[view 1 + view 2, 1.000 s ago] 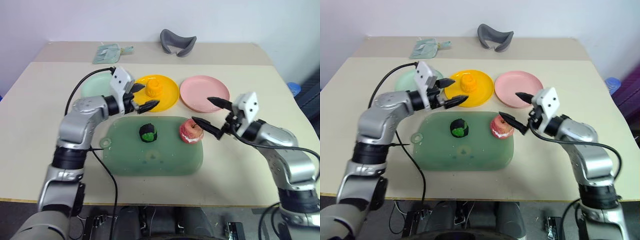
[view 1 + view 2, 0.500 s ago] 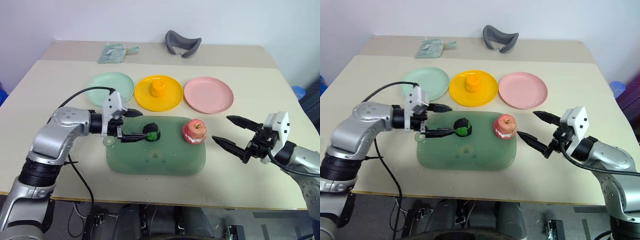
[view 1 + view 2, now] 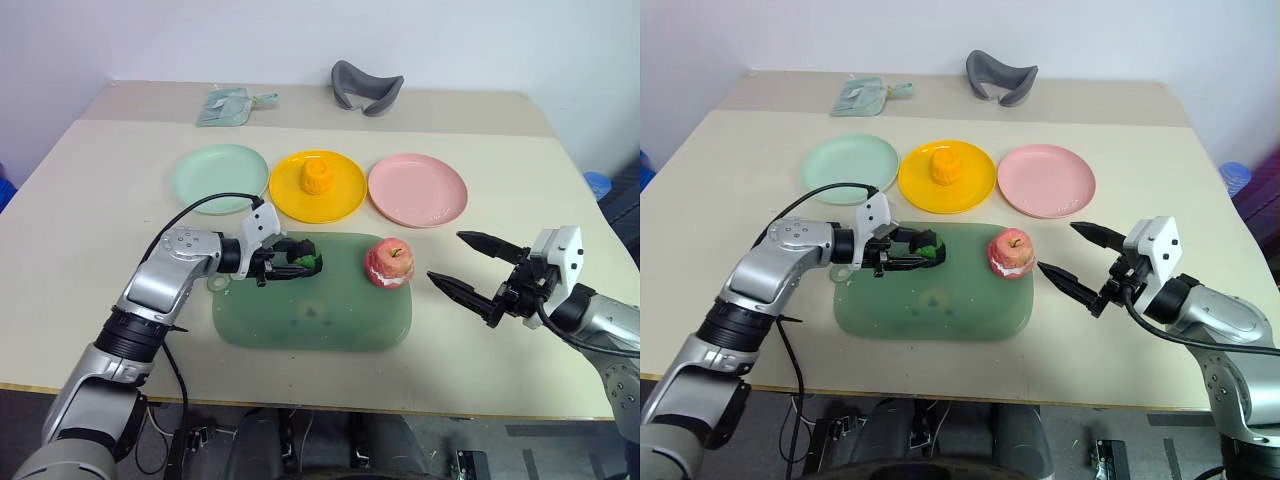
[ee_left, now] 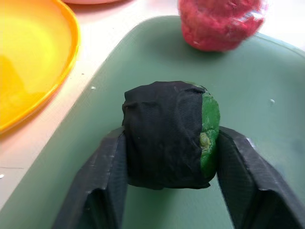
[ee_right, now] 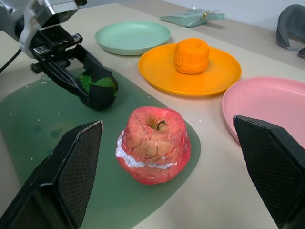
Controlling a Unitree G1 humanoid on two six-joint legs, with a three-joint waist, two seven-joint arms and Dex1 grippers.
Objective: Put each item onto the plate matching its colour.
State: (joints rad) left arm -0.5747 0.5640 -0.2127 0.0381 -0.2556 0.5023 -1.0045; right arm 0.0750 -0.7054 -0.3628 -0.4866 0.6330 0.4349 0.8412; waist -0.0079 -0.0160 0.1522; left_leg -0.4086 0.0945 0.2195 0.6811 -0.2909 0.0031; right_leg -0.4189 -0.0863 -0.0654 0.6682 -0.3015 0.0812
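Next, I let go of the dark green-and-black lump with my left gripper near the middle of the mint green plate (image 3: 218, 177).
My left gripper (image 3: 298, 266) is shut on the dark green-and-black lump (image 4: 167, 133), which rests low on the green mat (image 3: 320, 318); one finger (image 4: 102, 176) presses each side of it. The red-pink apple (image 3: 389, 263) stands upright on the mat's right end. To its right, my right gripper (image 3: 446, 256) hangs open and holds nothing, apart from the apple. The yellow-orange fruit (image 3: 317, 178) sits on the yellow plate (image 3: 288, 198). The mint green plate (image 3: 220, 172) and the pink plate (image 3: 418, 190) hold nothing.
A grey curved object (image 3: 366, 87) and a pale green packet (image 3: 228, 104) lie at the back of the table. A black cable (image 3: 185, 215) loops over my left arm. Bare tabletop stretches left of the mat and along the front edge.
My left gripper sank to the mat and its fingers went from open to shut on the green-and-black lump. My right gripper drew back from the apple early on, then kept still.
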